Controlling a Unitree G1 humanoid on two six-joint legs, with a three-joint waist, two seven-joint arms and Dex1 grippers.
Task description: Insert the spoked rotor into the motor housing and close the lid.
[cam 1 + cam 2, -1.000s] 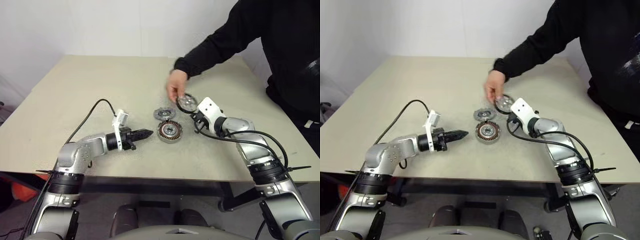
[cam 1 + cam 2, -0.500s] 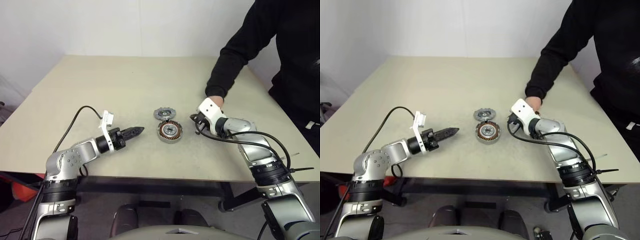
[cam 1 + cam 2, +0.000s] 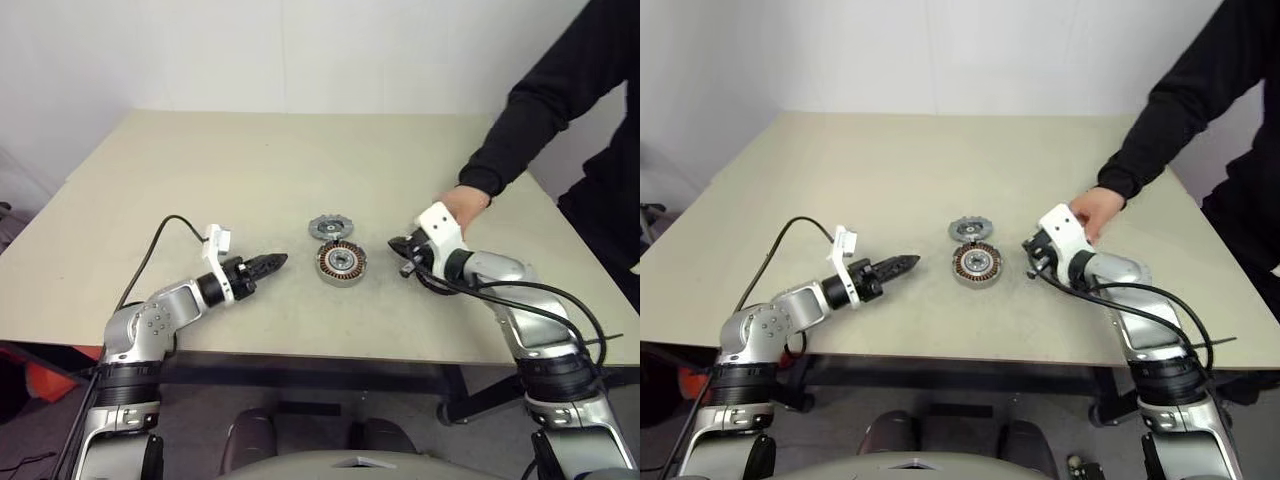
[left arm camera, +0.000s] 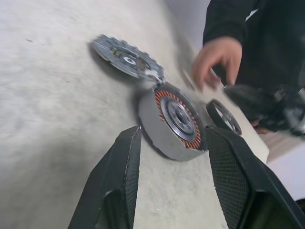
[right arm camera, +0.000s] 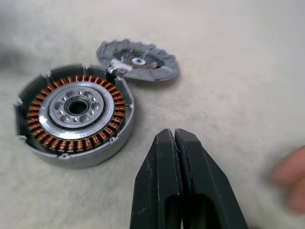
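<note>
I can see the spoked rotor under my right gripper's wrist, behind its shut fingers, so I will back my right gripper off, open it and take the rotor's near rim [image 3: 438,289].
The motor housing [image 3: 341,263], with its ring of copper windings, stands mid-table. The toothed grey lid [image 3: 331,227] lies open and flat just behind it, touching its rim. In the left wrist view the black-rimmed spoked rotor [image 4: 223,116] sits low beside the housing, under a person's hand [image 4: 214,57]; I cannot tell whether the hand touches it. My left gripper [image 3: 279,261] is open and empty, left of the housing and pointing at it. On the housing's right, my right gripper [image 5: 174,136] is shut on nothing.
The person's arm in a black sleeve [image 3: 530,110] reaches in from the far right, with the hand [image 3: 462,205] right behind my right wrist. A black cable [image 3: 160,245] loops on the table beside my left arm. Bare tabletop [image 3: 250,160] lies behind and to the left.
The person's hand carried the rotor from beside the lid to the right, under my right gripper. My left gripper opened and drew back left. My right gripper pulled back to the right.
</note>
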